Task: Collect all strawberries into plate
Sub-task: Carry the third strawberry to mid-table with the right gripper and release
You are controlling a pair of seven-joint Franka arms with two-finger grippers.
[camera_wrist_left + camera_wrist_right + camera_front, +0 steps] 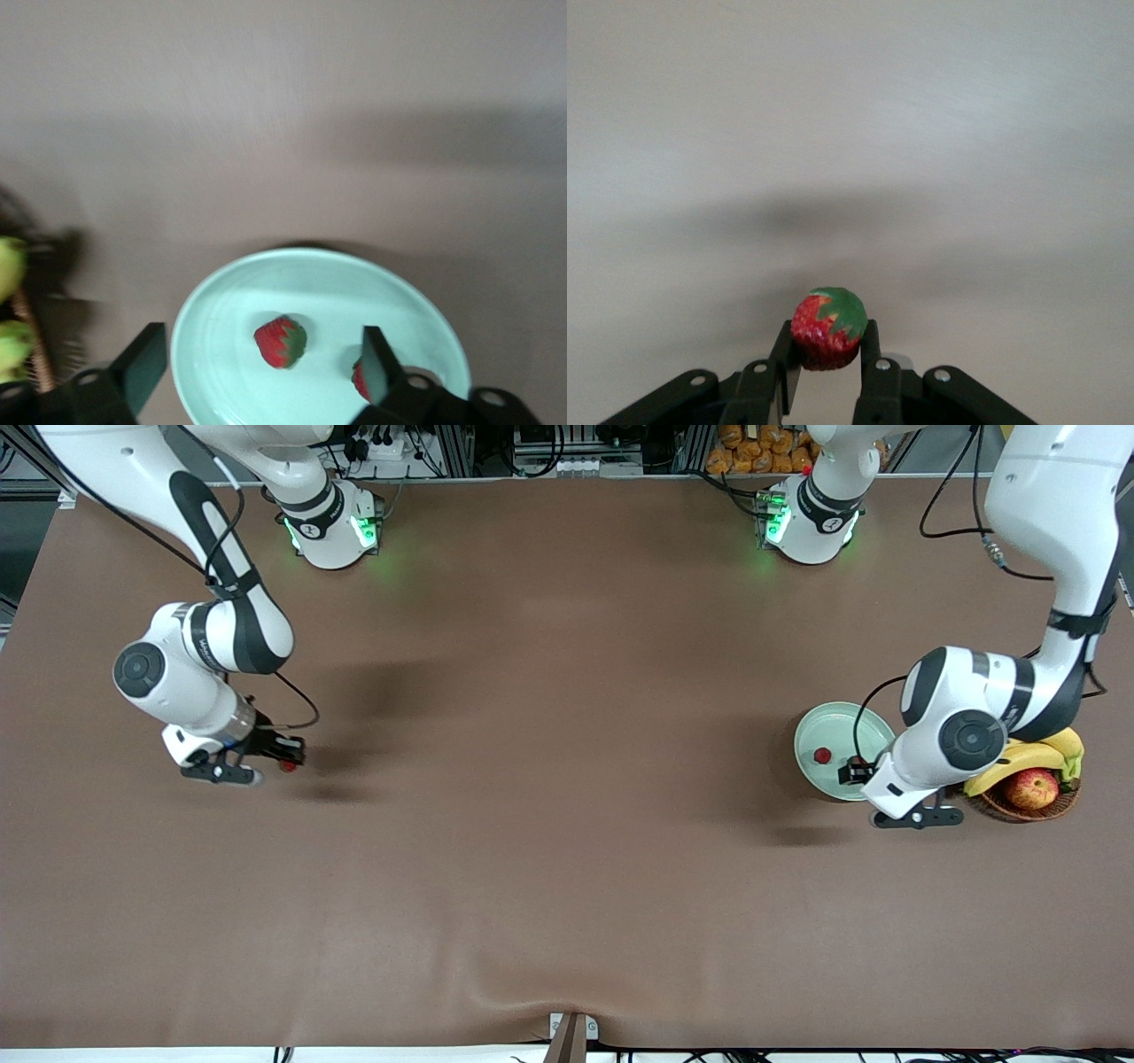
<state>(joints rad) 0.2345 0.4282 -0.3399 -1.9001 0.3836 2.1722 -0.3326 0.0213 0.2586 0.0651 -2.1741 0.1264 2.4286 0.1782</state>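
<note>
The robot's right gripper will put the strawberry down on the bare brown cloth (634, 764) around the middle of the table, well short of the plate.
The pale mint-green plate (842, 731) lies at the left arm's end of the table. Two strawberries lie in it. My left gripper (858, 771) hangs open and empty just over the plate. The left wrist view shows the plate (337, 288), one strawberry (281, 342) between my open left gripper (261, 354), and a second strawberry (358, 379) half hidden by one finger. My right gripper (283, 760) is over bare table at the right arm's end, shut on a third strawberry (289, 765). The right wrist view shows the right gripper (828, 345) pinching this strawberry (828, 326).
A brown wicker basket (1028, 808) with a banana (1019, 762) and an apple (1032, 786) stands right beside the plate, toward the table's end. Its edge shows in the left wrist view (27, 328). Brown cloth covers the table.
</note>
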